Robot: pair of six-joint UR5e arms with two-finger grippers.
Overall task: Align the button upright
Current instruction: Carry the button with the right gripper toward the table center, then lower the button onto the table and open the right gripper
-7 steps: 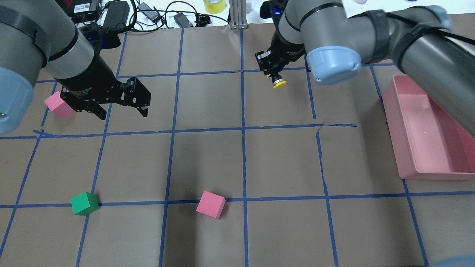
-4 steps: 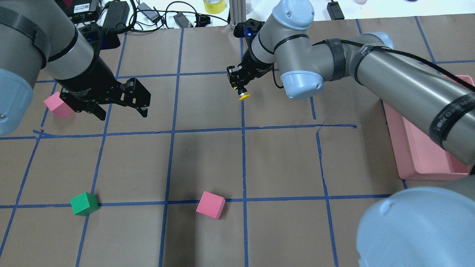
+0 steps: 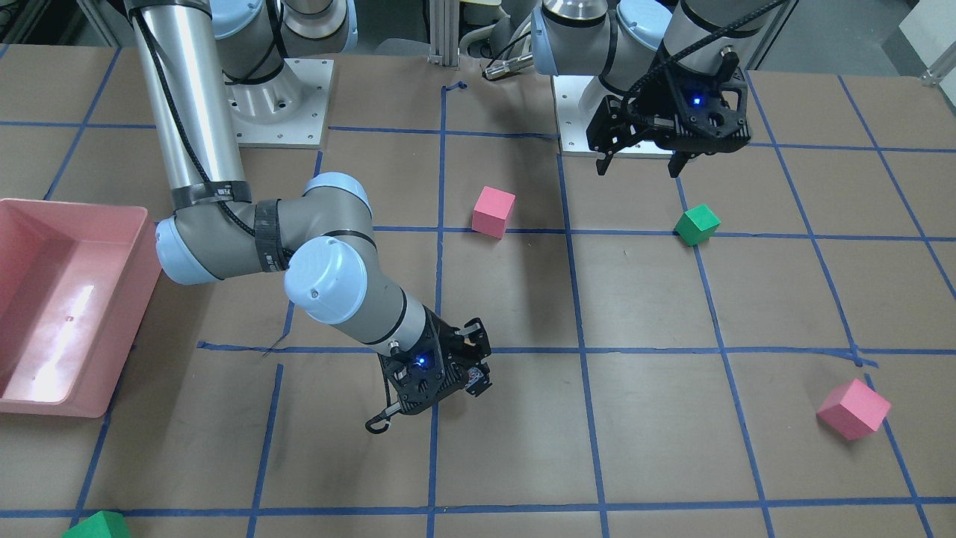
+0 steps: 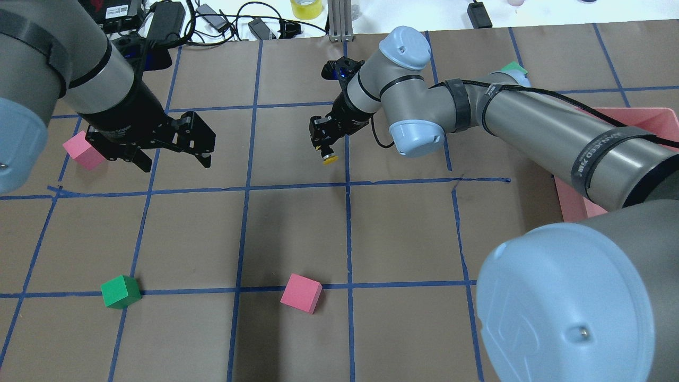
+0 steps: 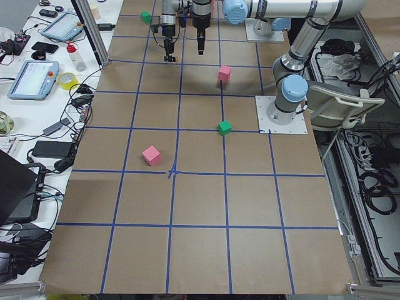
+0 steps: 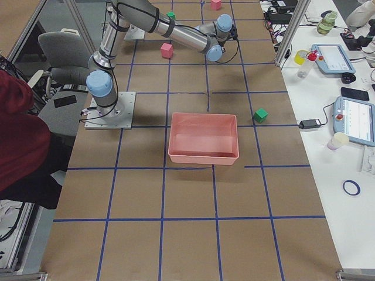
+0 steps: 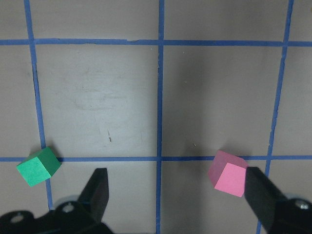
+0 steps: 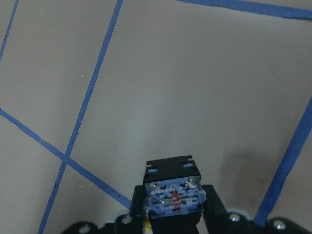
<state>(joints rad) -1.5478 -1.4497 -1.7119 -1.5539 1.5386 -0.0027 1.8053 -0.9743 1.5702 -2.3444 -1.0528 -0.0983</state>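
The button will go down on the brown table [image 3: 476, 377] [image 8: 185, 208] beside the blue tape crossing, and I will set it there with my right gripper.
The button [image 4: 329, 158] has a yellow cap and a black body. My right gripper [image 4: 324, 147] is shut on it and holds it just above the brown table, near a blue tape line. In the right wrist view its whitish-blue terminal base [image 8: 173, 197] faces the camera between the fingers, so the cap points away sideways, back toward the robot. In the front-facing view the right gripper [image 3: 469, 378] hides the cap. My left gripper [image 4: 176, 162] is open and empty above the table; it also shows in the front-facing view [image 3: 637, 169] and in the left wrist view [image 7: 178, 195].
A pink cube [image 4: 301, 292] and a green cube [image 4: 120, 291] lie on the near grid line. Another pink cube [image 4: 83, 150] sits beside the left wrist. A pink bin [image 3: 75, 213] stands at the robot's right. A green cube [image 6: 261, 115] lies beyond the bin. Cables and adapters [image 4: 212, 21] line the far edge.
My right arm has swung toward the robot's left with the button in its grip, and a little nearer. The left arm and the cubes have not moved.
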